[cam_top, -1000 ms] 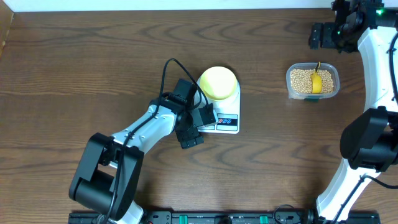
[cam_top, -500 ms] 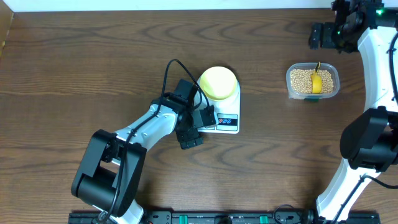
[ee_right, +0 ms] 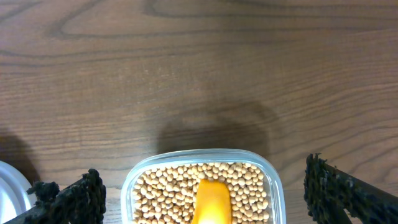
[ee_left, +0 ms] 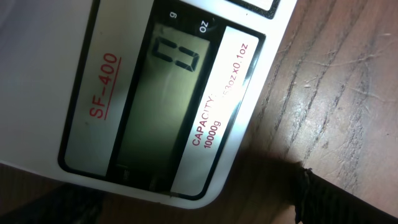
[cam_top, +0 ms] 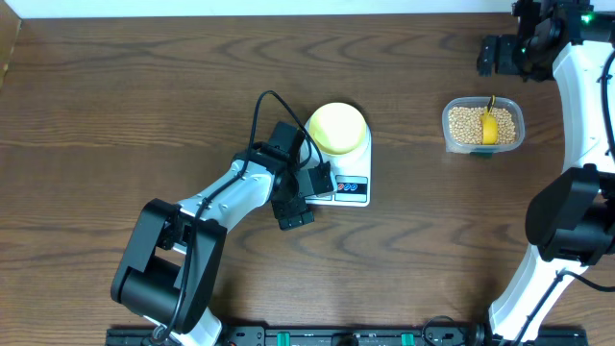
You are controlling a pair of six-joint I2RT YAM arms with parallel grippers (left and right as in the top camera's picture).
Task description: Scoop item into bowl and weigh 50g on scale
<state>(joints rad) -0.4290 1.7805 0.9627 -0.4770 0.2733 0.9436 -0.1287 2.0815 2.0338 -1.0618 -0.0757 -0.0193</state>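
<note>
My right gripper will next move to the yellow scoop lying in the clear tub of beans and close on the handle [cam_top: 491, 103] of that scoop.
The pale yellow bowl [cam_top: 337, 128] stands on the white scale [cam_top: 357, 195] at the table's middle. My left gripper [cam_top: 306, 199] is open and hovers low over the scale's front left corner. In the left wrist view the scale's display [ee_left: 158, 99] fills the frame and reads zero, between the open left gripper's [ee_left: 186, 211] dark fingers [ee_left: 314, 199]. The beans [cam_top: 466, 123] fill a clear tub [cam_top: 483, 146] at the right, with a yellow scoop [cam_top: 489, 127] lying in them. My right gripper [cam_top: 492, 54] is open beyond the tub. In the right wrist view the right gripper [ee_right: 205, 196] straddles the tub [ee_right: 127, 186], beans [ee_right: 161, 186] and scoop [ee_right: 211, 202] from above, touching nothing.
Brown wooden table [cam_top: 144, 115] all round. The left arm's black cable [cam_top: 259, 111] loops up beside the bowl. The right arm's white links [cam_top: 581, 86] run down the right edge. A pale rim [ee_right: 9, 186] shows at the right wrist view's lower left.
</note>
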